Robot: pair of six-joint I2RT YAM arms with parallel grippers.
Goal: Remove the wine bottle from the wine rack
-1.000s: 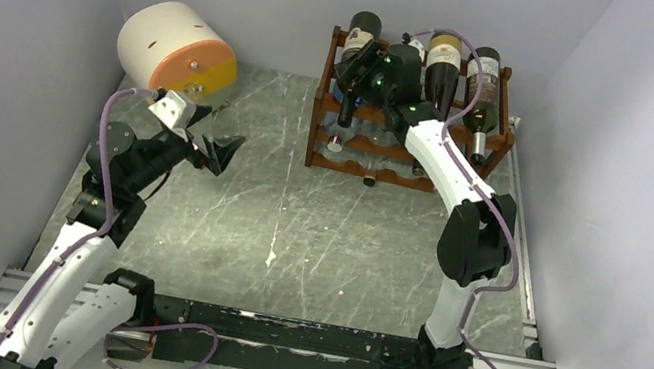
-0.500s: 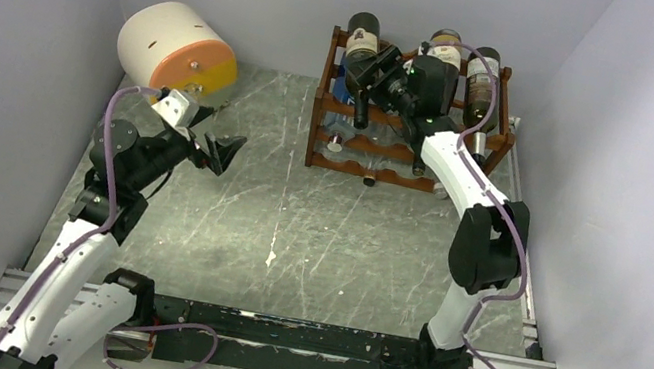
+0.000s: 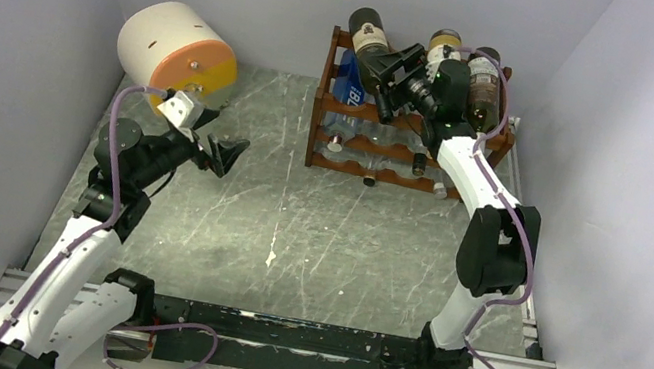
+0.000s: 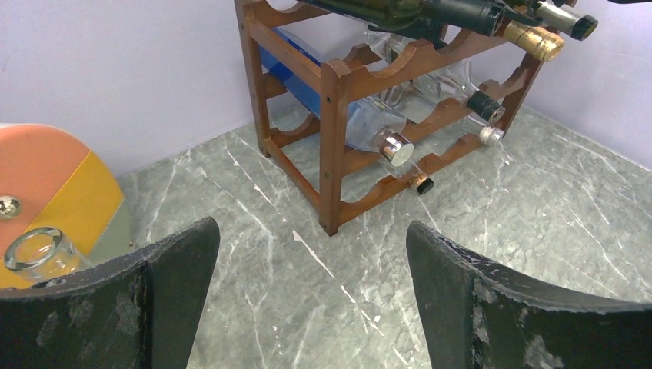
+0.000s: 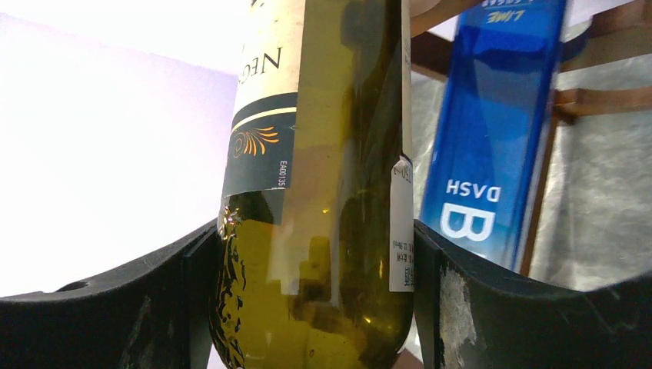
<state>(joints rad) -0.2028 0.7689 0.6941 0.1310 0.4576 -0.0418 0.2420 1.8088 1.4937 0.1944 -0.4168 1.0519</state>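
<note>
The robot's right gripper should release the green wine bottle into its left gripper, above the floor [image 3: 310,223] in front of the wine rack.
My right gripper [image 3: 394,69] is shut on a green wine bottle [image 3: 371,38] with a cream label. It holds the bottle tilted above the top left of the dark reddish-brown wine rack [image 3: 381,145]. In the right wrist view both fingers press the bottle's [image 5: 315,192] glass sides, at my right gripper [image 5: 315,231]. My left gripper [image 3: 225,151] is open and empty, well above the floor left of the rack. In the left wrist view my left gripper [image 4: 311,231] faces the rack [image 4: 332,115].
Two more wine bottles [image 3: 443,51] [image 3: 484,75] lie on the rack's top tier. A blue bottle [image 3: 348,87] and clear bottles [image 4: 384,131] lie in the lower tiers. A big white and orange cylinder [image 3: 180,47] stands at the back left. Walls close in on the left, back and right.
My right gripper has swung up and to the right with the wine bottle, tilting it and raising it off the top rail, uncovering the blue bottle. My left arm has barely moved.
</note>
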